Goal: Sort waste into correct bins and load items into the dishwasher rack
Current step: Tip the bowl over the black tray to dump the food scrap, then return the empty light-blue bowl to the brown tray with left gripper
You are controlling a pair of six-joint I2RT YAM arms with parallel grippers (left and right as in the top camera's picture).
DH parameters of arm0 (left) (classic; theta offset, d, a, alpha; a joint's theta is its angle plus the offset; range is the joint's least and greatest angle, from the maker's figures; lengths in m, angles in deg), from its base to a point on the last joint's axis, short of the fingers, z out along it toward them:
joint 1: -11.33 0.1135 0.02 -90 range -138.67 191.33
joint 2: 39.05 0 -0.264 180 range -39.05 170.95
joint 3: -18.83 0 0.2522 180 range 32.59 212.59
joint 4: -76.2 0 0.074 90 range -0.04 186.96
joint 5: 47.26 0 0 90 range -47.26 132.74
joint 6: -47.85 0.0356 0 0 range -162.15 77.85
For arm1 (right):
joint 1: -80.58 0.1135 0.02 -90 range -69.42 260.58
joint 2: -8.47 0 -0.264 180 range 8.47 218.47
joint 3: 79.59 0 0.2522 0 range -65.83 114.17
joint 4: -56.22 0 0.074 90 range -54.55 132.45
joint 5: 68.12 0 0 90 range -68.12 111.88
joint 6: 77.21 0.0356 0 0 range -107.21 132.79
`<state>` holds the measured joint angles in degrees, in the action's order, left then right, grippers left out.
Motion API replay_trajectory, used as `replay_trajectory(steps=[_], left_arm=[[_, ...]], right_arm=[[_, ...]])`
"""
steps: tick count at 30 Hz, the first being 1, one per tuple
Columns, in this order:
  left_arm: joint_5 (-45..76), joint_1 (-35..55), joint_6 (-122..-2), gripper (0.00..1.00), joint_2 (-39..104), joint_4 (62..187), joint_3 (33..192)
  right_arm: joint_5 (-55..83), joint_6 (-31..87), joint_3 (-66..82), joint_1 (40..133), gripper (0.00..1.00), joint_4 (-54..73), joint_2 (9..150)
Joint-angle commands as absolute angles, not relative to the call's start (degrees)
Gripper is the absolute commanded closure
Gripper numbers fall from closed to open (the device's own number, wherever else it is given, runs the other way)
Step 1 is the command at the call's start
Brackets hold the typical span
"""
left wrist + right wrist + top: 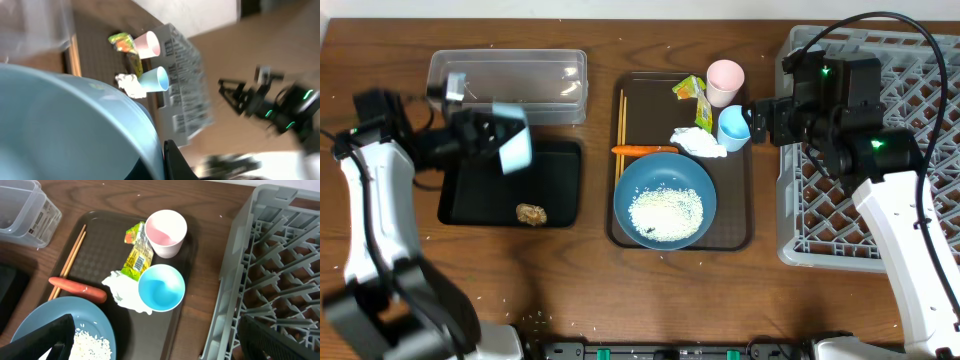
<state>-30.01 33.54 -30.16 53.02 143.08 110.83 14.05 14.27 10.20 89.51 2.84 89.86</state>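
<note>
I need to set the small light-blue bowl down with my left gripper on the serving tray [648, 108] [96, 61], between the chopsticks and the wrapper.
My left gripper [492, 137] is shut on the small light-blue bowl [516, 146] and holds it tilted above the black tray [470, 195], where a brownish scrap [530, 213] lies. The bowl [65, 125] fills the left wrist view beside one finger [172, 162]. My right gripper [760, 120] is open and empty over the serving tray's right edge, next to the light-blue cup [161, 286]. The pink cup [166, 232], wrapper [137, 255], tissue [122, 292], carrot stick [77, 289], chopsticks [72, 255] and blue dish [40, 325] with rice [665, 210] are on the serving tray.
The clear tub [510, 85] stands behind the black tray. The grey rack [880, 160] is at the right, under my right arm. The brown serving tray [740, 215] lies in the middle. Scattered rice grains lie on the table.
</note>
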Motion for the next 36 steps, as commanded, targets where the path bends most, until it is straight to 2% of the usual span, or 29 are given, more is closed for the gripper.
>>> replay_trajectory(steps=[1, 7, 12, 24, 34, 36], left_arm=[[-10.97, 26.00, -31.82, 0.94, 45.87, 139.22, 114.06], [19.19, 5.39, -32.37, 0.94, 42.72, 126.63, 114.04], [31.78, -6.94, -30.05, 0.94, 48.93, 117.56, 114.04], [34.43, -15.24, -28.70, 0.94, 70.46, 97.16, 114.04], [34.43, -18.56, -28.70, 0.94, 78.63, 95.76, 114.04], [34.43, -18.91, -28.72, 0.90, 79.64, 95.61, 114.04]], right_arm=[[14.59, 14.48, 10.81, 89.99, 0.04, 3.01, 90.19], [14.59, 14.48, 10.81, 89.99, 0.04, 3.23, 90.19], [14.59, 14.46, 10.81, 89.99, 0.04, 2.99, 90.19], [14.61, 14.44, 10.81, 89.99, 0.04, 2.55, 90.19], [14.64, 14.42, 10.81, 89.99, 0.04, 2.58, 90.19], [14.68, 14.42, 10.81, 89.99, 0.04, 2.55, 90.19]])
